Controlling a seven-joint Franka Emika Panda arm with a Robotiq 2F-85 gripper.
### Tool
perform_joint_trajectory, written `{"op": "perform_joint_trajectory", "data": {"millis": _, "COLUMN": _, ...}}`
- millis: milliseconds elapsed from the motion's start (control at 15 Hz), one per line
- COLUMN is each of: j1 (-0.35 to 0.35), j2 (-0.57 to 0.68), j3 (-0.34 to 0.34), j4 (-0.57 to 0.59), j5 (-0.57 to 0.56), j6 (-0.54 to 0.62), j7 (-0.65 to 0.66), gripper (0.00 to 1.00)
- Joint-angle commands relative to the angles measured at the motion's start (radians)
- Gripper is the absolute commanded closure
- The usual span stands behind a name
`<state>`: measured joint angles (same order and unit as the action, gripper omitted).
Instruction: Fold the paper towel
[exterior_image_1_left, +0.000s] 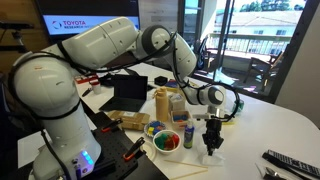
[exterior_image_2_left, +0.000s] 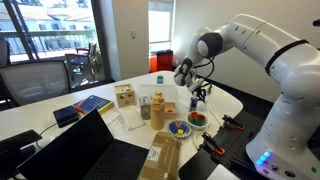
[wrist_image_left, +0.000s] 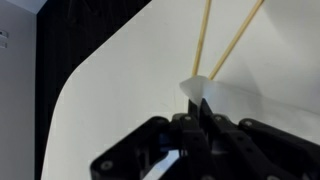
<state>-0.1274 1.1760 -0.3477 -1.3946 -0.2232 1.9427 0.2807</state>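
Next, I open my gripper to let the thin white flap go on the paper towel (exterior_image_1_left: 201, 141), next to the blue can.
In the wrist view my gripper (wrist_image_left: 203, 100) is shut on a raised corner of the white paper towel (wrist_image_left: 232, 100). The towel lies on the white table (wrist_image_left: 110, 90) and is hard to tell from it. In both exterior views the gripper (exterior_image_1_left: 213, 142) (exterior_image_2_left: 197, 96) points down, low over the table beside the bowls. The towel itself does not stand out there.
Two wooden sticks (wrist_image_left: 205, 35) lie just beyond the towel. A bowl of coloured pieces (exterior_image_1_left: 165, 140) (exterior_image_2_left: 180, 128), a second bowl (exterior_image_2_left: 197, 118), a tan bottle (exterior_image_1_left: 162, 103), a blue bottle (exterior_image_1_left: 188, 132), a wooden box (exterior_image_2_left: 125, 95) and a laptop (exterior_image_1_left: 130, 92) crowd the table near the gripper. A remote (exterior_image_1_left: 290, 160) lies by the edge.
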Motion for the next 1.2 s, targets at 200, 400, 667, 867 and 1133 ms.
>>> {"op": "perform_joint_trajectory", "data": {"millis": 200, "j1": 0.051, "j2": 0.003, "j3": -0.002, "j4": 0.012, "j5": -0.036, "j6": -0.016, "j7": 0.042, "gripper": 0.99}}
{"op": "perform_joint_trajectory", "data": {"millis": 400, "j1": 0.068, "j2": 0.005, "j3": 0.000, "j4": 0.013, "j5": -0.042, "j6": -0.018, "j7": 0.043, "gripper": 0.99}}
{"op": "perform_joint_trajectory", "data": {"millis": 667, "j1": 0.092, "j2": 0.011, "j3": -0.002, "j4": 0.016, "j5": -0.056, "j6": -0.025, "j7": 0.059, "gripper": 0.99}}
{"op": "perform_joint_trajectory", "data": {"millis": 867, "j1": 0.112, "j2": 0.016, "j3": -0.003, "j4": 0.016, "j5": -0.073, "j6": -0.027, "j7": 0.081, "gripper": 0.99}}
{"op": "perform_joint_trajectory", "data": {"millis": 1133, "j1": 0.145, "j2": 0.030, "j3": -0.007, "j4": 0.018, "j5": -0.102, "j6": -0.038, "j7": 0.106, "gripper": 0.99}}
